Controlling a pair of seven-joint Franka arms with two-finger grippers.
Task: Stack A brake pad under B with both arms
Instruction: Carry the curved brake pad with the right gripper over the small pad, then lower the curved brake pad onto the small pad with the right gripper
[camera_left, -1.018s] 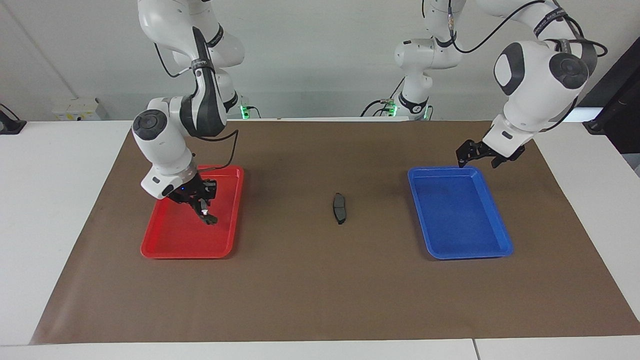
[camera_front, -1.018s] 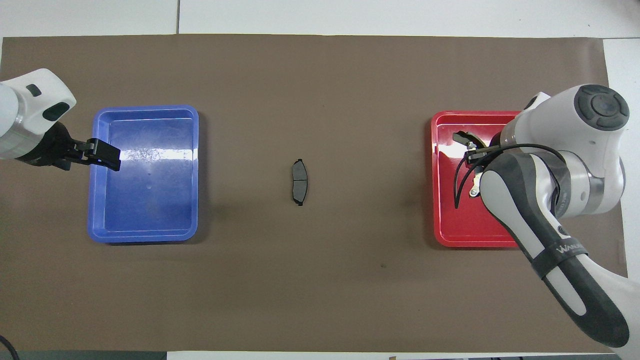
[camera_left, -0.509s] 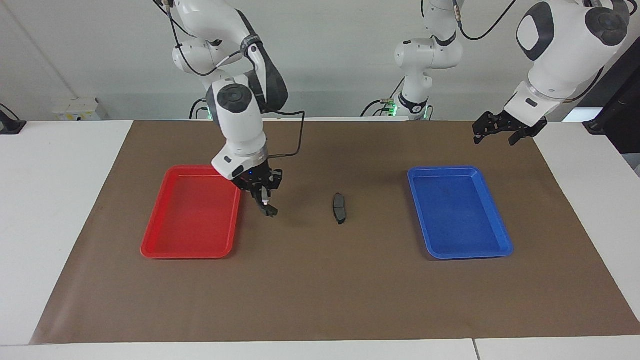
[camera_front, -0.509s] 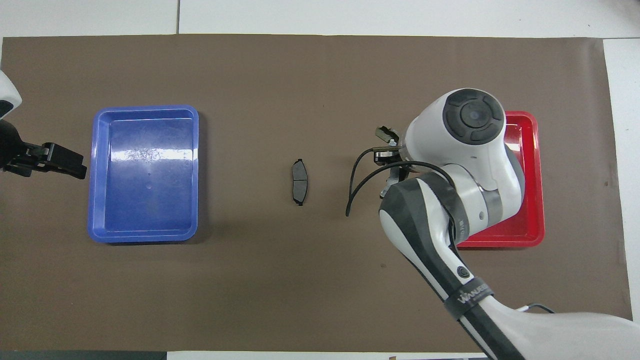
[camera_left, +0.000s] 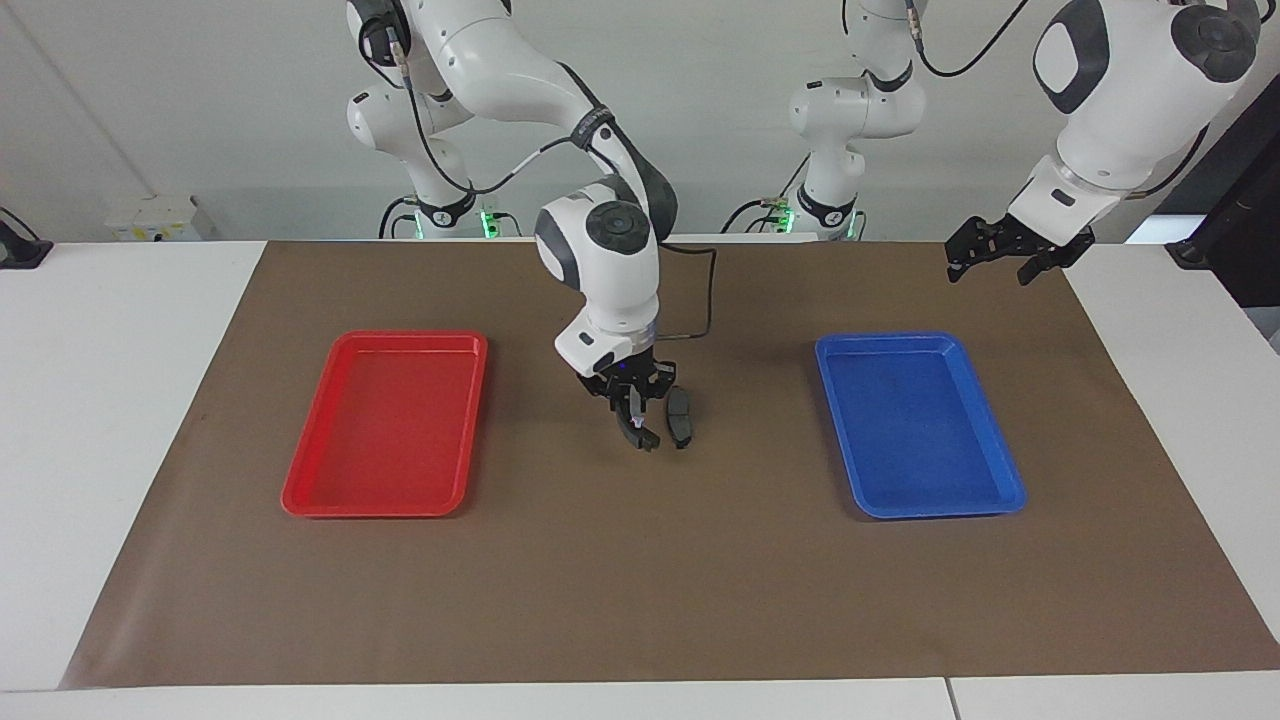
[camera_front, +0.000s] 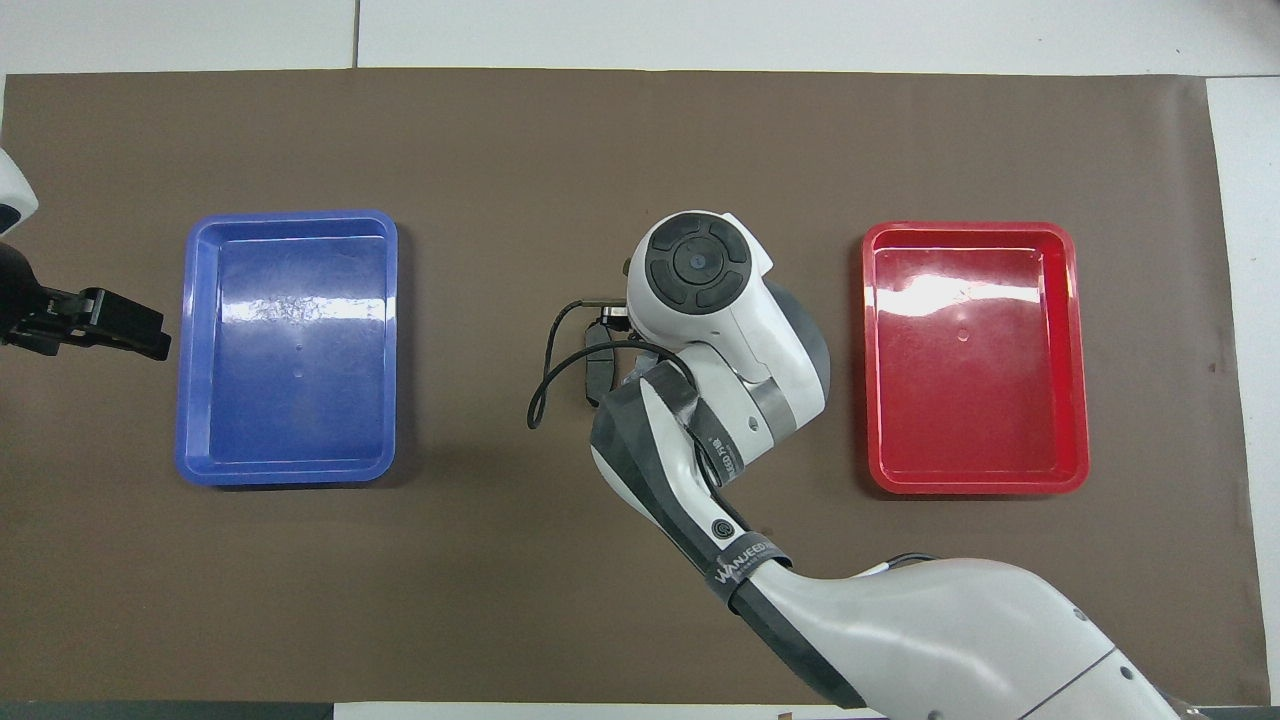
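Next, I release B from my right gripper atop A, over the edge (camera_front: 613, 371) facing the red tray. B now hangs higher than A, apart.
A brake pad (camera_left: 681, 416), short, flat and dark grey, lies on the brown mat midway between the two trays; in the overhead view A (camera_front: 598, 372) is partly covered by the right arm's wrist and cable. My right gripper (camera_left: 638, 425) hangs low over the mat right beside A, on the side toward the red tray. It is shut on B (camera_left: 648, 438), a dark curved pad with a pale shiny spot. B hangs higher than A and apart from it. My left gripper (camera_left: 985, 265) is open, empty and raised beside the blue tray (camera_left: 940, 512).
The red tray (camera_left: 385, 505) holds nothing, and neither does the blue one. Both rest on the brown mat (camera_left: 640, 600), one toward each arm's end. In the overhead view the right arm's wrist (camera_front: 700, 270) hides its own gripper and B.
The right arm has lifted B out of the red tray and carried it to just beside A. The left gripper has risen and drawn back off the blue tray's edge.
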